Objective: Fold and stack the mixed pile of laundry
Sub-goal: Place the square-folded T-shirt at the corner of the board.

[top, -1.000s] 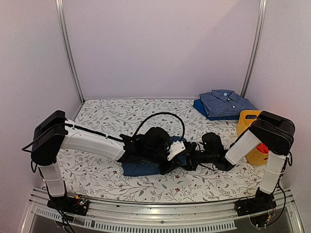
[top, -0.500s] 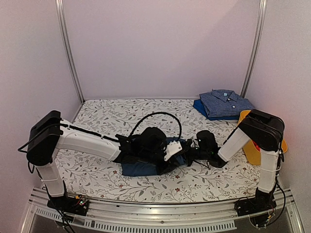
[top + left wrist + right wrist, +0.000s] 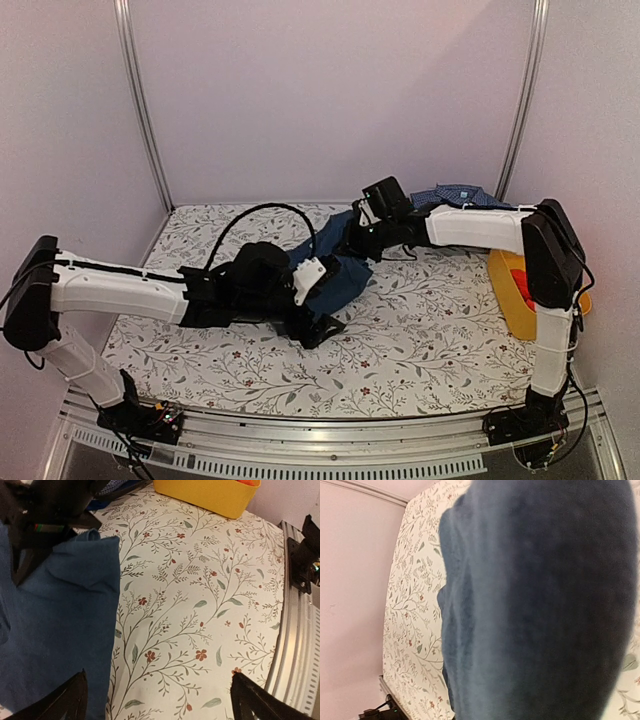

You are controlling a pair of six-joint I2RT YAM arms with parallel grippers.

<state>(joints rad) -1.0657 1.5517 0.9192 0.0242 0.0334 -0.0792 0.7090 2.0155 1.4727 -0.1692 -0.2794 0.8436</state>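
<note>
The navy garment will go down on top of the folded blue check shirt [image 3: 464,204] from my right gripper.
The dark blue T-shirt [image 3: 336,276] is lifted at one end and trails down to the floral table. My right gripper [image 3: 354,240] holds its upper end toward the back, shut on the cloth. In the right wrist view the T-shirt [image 3: 535,605] fills the frame and hides the fingers. My left gripper [image 3: 318,328] is raised well above the table near its centre, close to the T-shirt's lower edge. In the left wrist view it [image 3: 162,701] is open over bare table, with the T-shirt [image 3: 55,625] to its left. The folded blue check shirt [image 3: 462,196] lies at the back right, partly behind the right arm.
A yellow plastic basket [image 3: 503,262] stands at the right edge with a red-orange cloth [image 3: 520,286] in it; the basket [image 3: 205,494] shows at the top of the left wrist view. A metal rail [image 3: 295,645] runs along the table's near edge.
The right gripper has shut on the T-shirt and carried it up and toward the back. The left gripper has opened, let go of it and drawn back to the left.
</note>
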